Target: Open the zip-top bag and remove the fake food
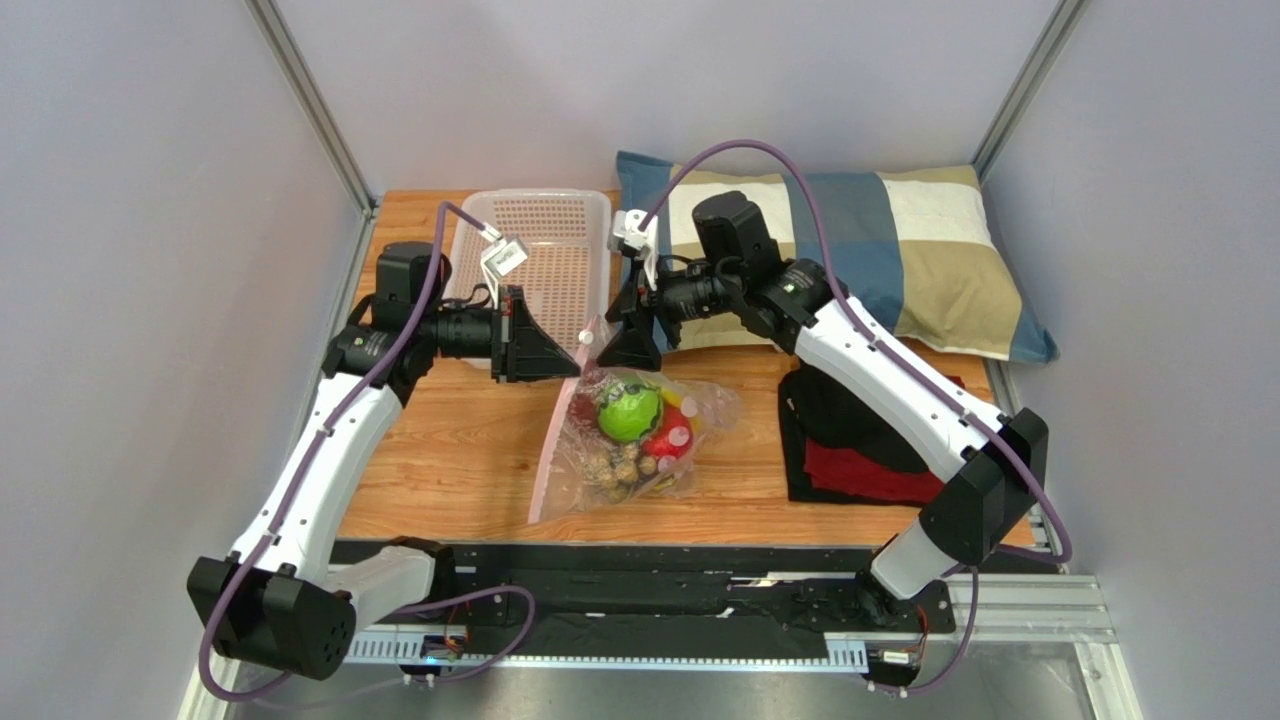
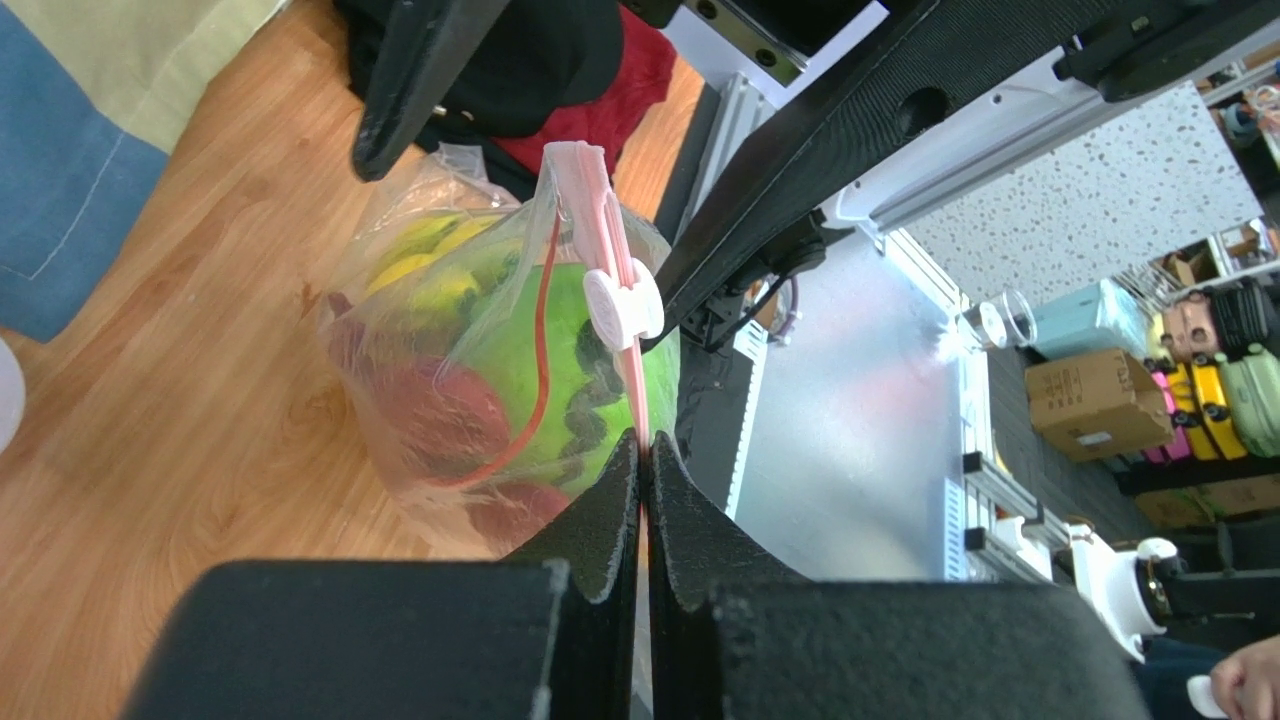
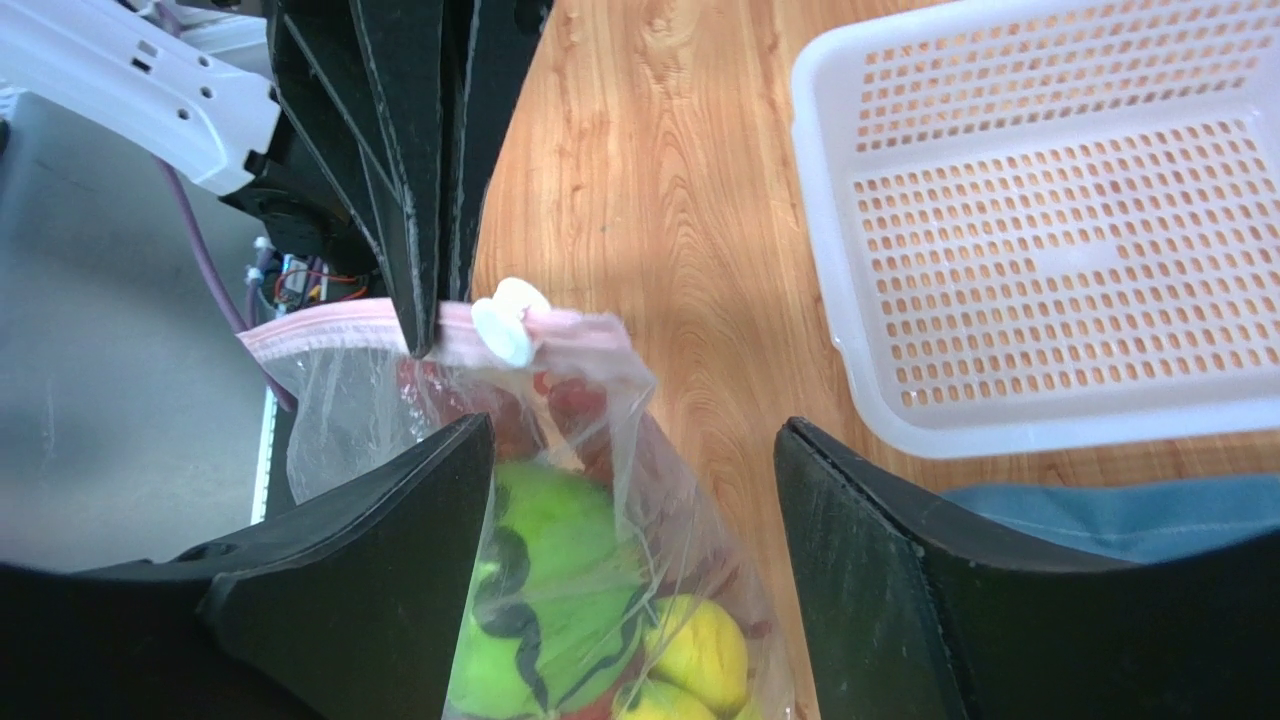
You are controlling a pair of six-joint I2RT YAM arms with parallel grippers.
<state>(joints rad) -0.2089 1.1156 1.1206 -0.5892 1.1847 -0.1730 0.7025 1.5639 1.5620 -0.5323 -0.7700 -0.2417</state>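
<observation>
My right gripper should hold the bag's corner while my left gripper takes the slider (image 2: 624, 308), because my left gripper is in the way of the white slider on the bag's zip.
The zip-top bag (image 1: 709, 408) lies on the wooden table with its pinkish zip strip (image 2: 598, 210) lifted. Inside is the fake food: a green striped ball (image 1: 628, 410), yellow pieces (image 3: 694, 650), red pieces and a brownish grape cluster (image 1: 616, 473). My left gripper (image 2: 643, 444) is shut on the zip strip just beside the white slider (image 2: 622, 305). My right gripper (image 3: 631, 435) is open, its jaws on either side of the bag's top corner, just below the slider (image 3: 508, 318). In the top view both grippers (image 1: 579, 365) (image 1: 619, 348) meet above the bag's far end.
A white mesh basket (image 1: 541, 270) stands behind the bag. A blue and beige patchwork pillow (image 1: 887, 248) lies at the back right. A black and red folded cloth (image 1: 849, 443) lies right of the bag. Grey walls close the sides.
</observation>
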